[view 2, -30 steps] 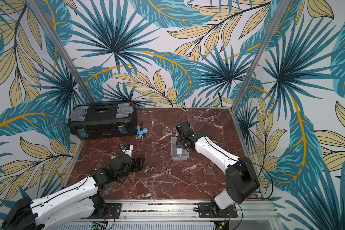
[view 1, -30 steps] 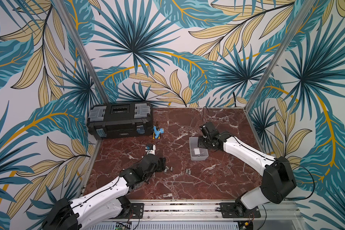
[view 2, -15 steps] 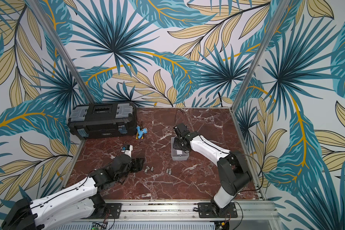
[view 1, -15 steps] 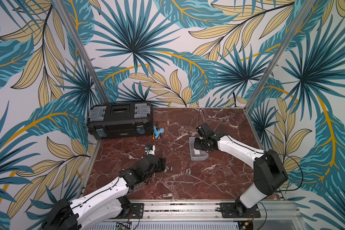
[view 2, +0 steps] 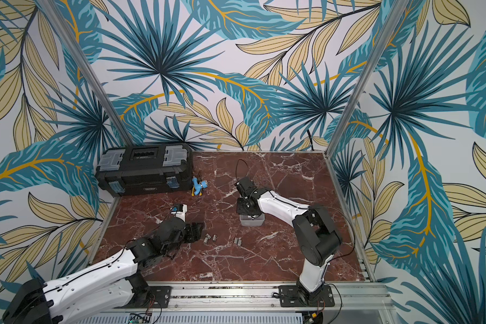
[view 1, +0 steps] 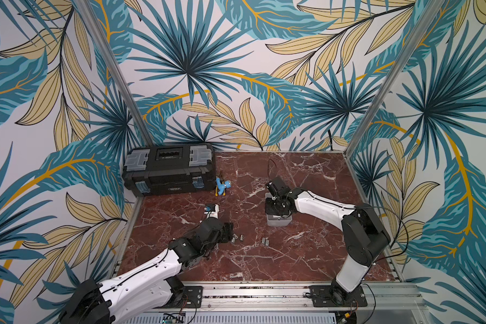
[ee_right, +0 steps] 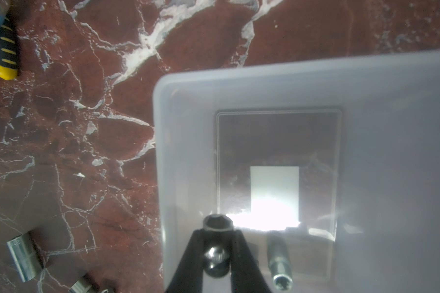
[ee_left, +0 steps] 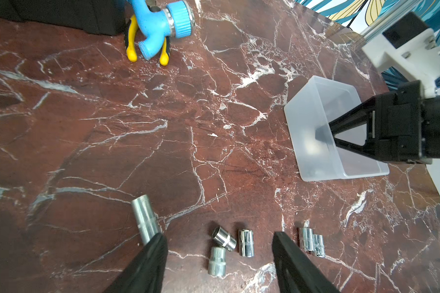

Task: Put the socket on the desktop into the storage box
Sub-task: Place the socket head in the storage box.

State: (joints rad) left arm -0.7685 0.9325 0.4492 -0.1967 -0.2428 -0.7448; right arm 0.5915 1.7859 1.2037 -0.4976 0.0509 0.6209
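Note:
I should use my right gripper to let go of the dark socket inside the storage box [view 1: 270, 212] [ee_right: 248, 241], next to the long socket that is by the white label.
On the desktop [view 1: 306, 252] lie several short chrome sockets [view 1: 237, 238] [view 2: 210, 238]. My left gripper [view 1: 227, 230] [ee_left: 217, 237] hovers open just over three of them [ee_left: 246, 242]; a long socket [ee_left: 145, 220] and a pair [ee_left: 311, 242] lie outside its fingers. My right gripper [view 1: 278, 213] [ee_right: 217, 232] is shut on a dark socket [ee_right: 217, 251] and hangs inside the rim of the storage box [view 1: 279, 223] [view 2: 251, 221] [ee_right: 188, 126]. A long socket [ee_right: 278, 263] lies in the box beside the white label [ee_right: 274, 187].
A black toolbox [view 1: 169, 171] stands at the back left. A blue hose nozzle [view 1: 222, 186] lies on yellow-handled pliers [ee_left: 131, 50] beside it. Aluminium rails [view 1: 264, 291] edge the front, and patterned walls close in the other sides.
My right gripper has moved left from the box's right side to over the box, with the socket still in it. The left arm has stayed still.

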